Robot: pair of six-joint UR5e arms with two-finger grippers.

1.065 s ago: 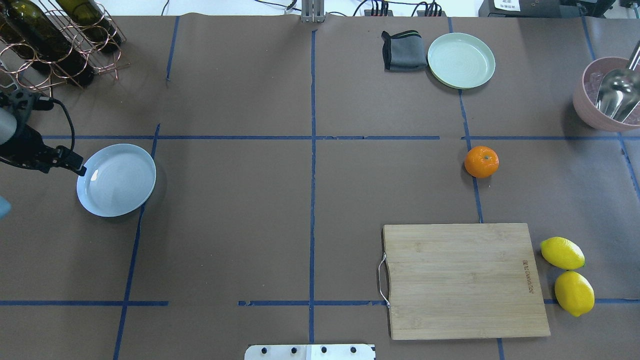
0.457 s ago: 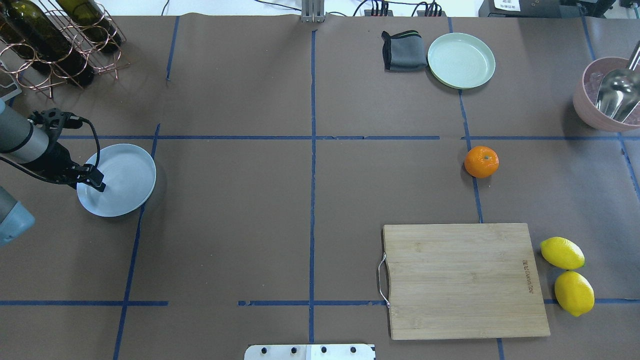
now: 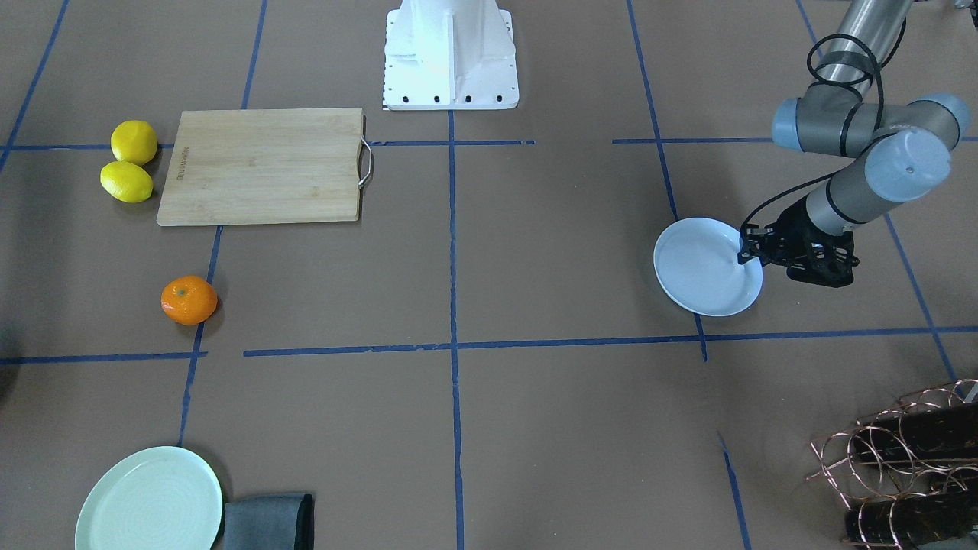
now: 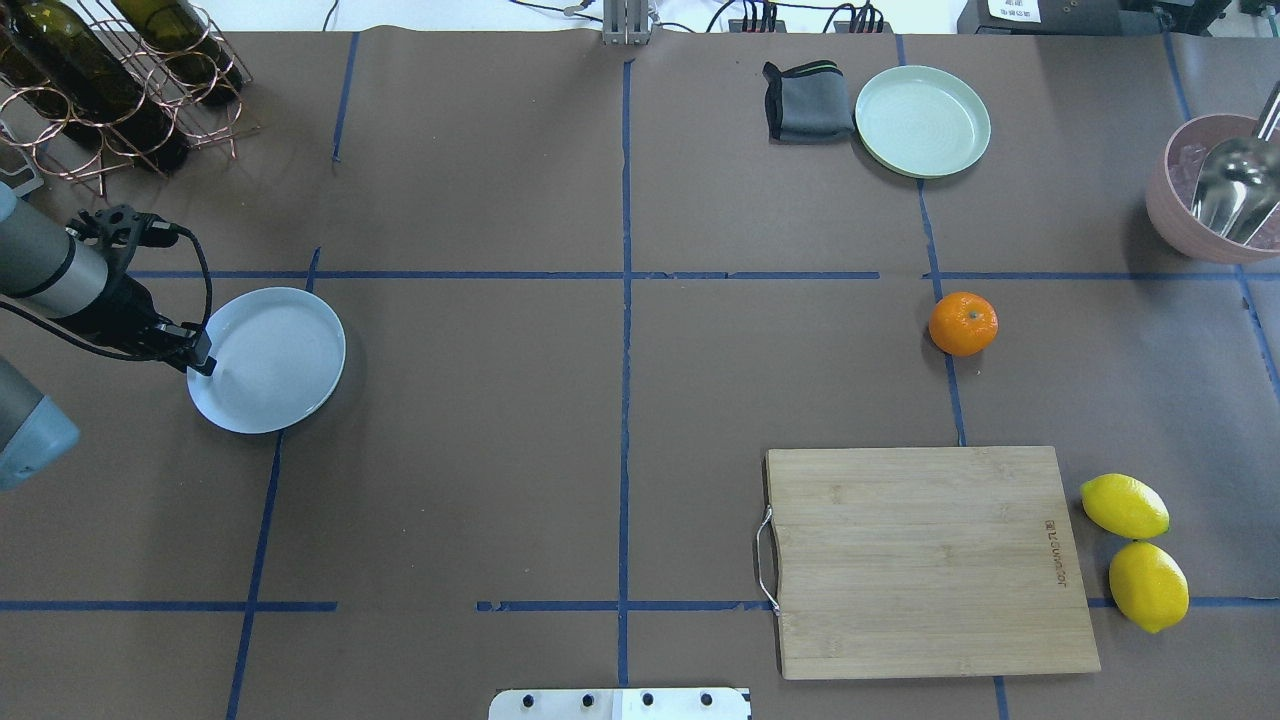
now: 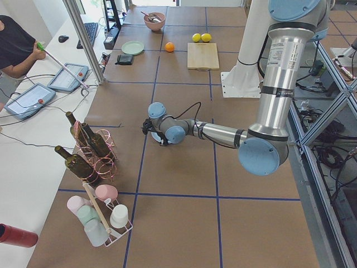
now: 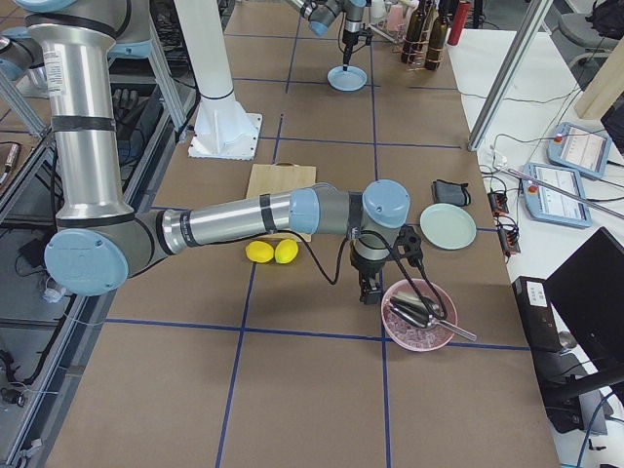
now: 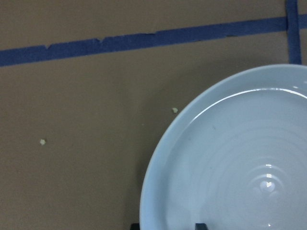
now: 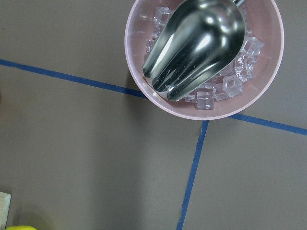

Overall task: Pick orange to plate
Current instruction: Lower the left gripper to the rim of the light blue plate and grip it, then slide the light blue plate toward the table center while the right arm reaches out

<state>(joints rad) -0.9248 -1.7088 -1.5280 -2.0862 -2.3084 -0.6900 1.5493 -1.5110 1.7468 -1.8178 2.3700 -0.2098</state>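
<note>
My left gripper needs to put the plate down on the middle blue tape line (image 3: 449,271) across from the orange.
The orange (image 4: 963,324) rests alone on the brown table, right of centre, and also shows in the front view as the orange (image 3: 189,300). Far to the left lies the pale bluish-white plate (image 4: 280,360) with nothing on it. My left gripper (image 4: 200,360) is closing on the plate's left rim; the left wrist view shows the plate (image 7: 230,158) with one fingertip on either side of its edge. My right gripper (image 6: 369,291) hangs beside the pink bowl, seen only in the exterior right view, so I cannot tell its state.
A wooden cutting board (image 4: 930,560) lies near the front right with two lemons (image 4: 1125,506) beside it. A mint-green plate (image 4: 922,120) and grey cloth (image 4: 805,100) sit at the back. A pink bowl (image 4: 1190,225) of ice with a scoop is far right. The wine rack (image 4: 110,80) stands back left.
My left gripper came down onto the plate's left rim, then moved right, and the plate slid right with it. The orange has not moved.
</note>
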